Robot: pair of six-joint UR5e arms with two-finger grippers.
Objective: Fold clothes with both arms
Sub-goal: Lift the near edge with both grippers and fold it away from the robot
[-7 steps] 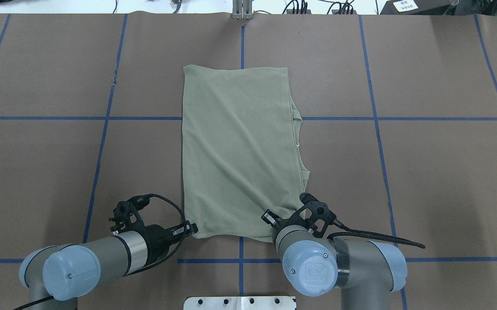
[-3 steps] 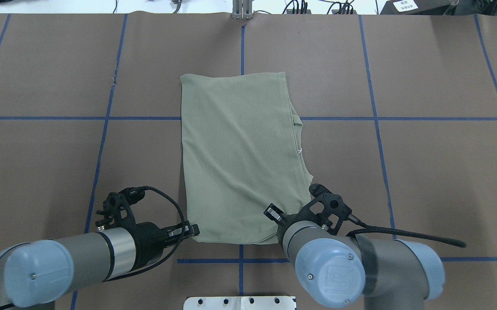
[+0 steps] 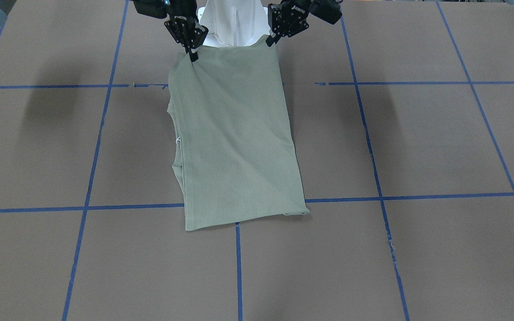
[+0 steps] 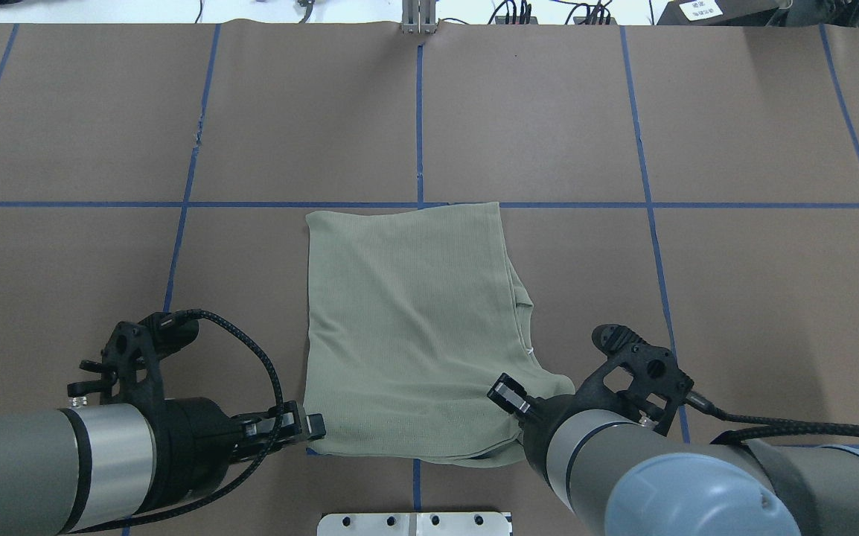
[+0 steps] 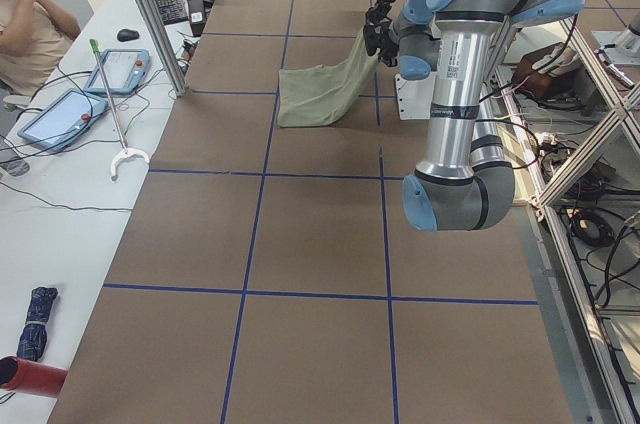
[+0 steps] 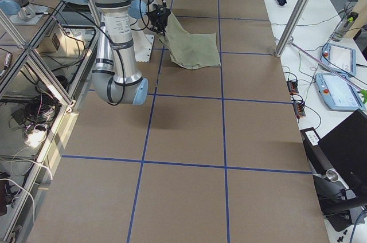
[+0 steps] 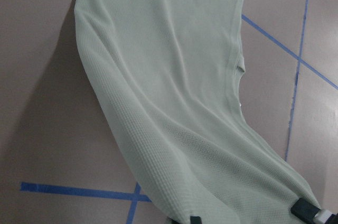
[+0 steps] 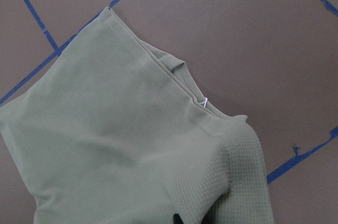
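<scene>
The robot's left gripper will release the shirt's near corner, now raised off the table, on its far part [image 3: 294, 157], by the long edge opposite the label.
The sage-green shirt [image 4: 414, 335] lies folded into a long rectangle, its neck edge and small white label on the robot's right side [image 8: 204, 102]. Its far part rests flat on the brown table while the near edge is raised off it, as the front-facing view shows [image 3: 234, 142]. My left gripper [image 4: 310, 428] is shut on the near left corner, on the right in the front-facing view [image 3: 269, 41]. My right gripper [image 3: 192, 55] is shut on the near right corner; from overhead its wrist [image 4: 548, 439] covers most of that grip.
The brown table cover carries a grid of blue tape lines [image 4: 418, 112]. The white pedestal base [image 4: 414, 523] sits at the near edge between the arms. A person [image 5: 25, 19] sits at a side desk with tablets [image 5: 125, 69], beyond the table.
Both arms have drawn back toward the robot with the shirt's near corners. The whole shirt slid toward the robot, its far edge now at the cross tape line.
</scene>
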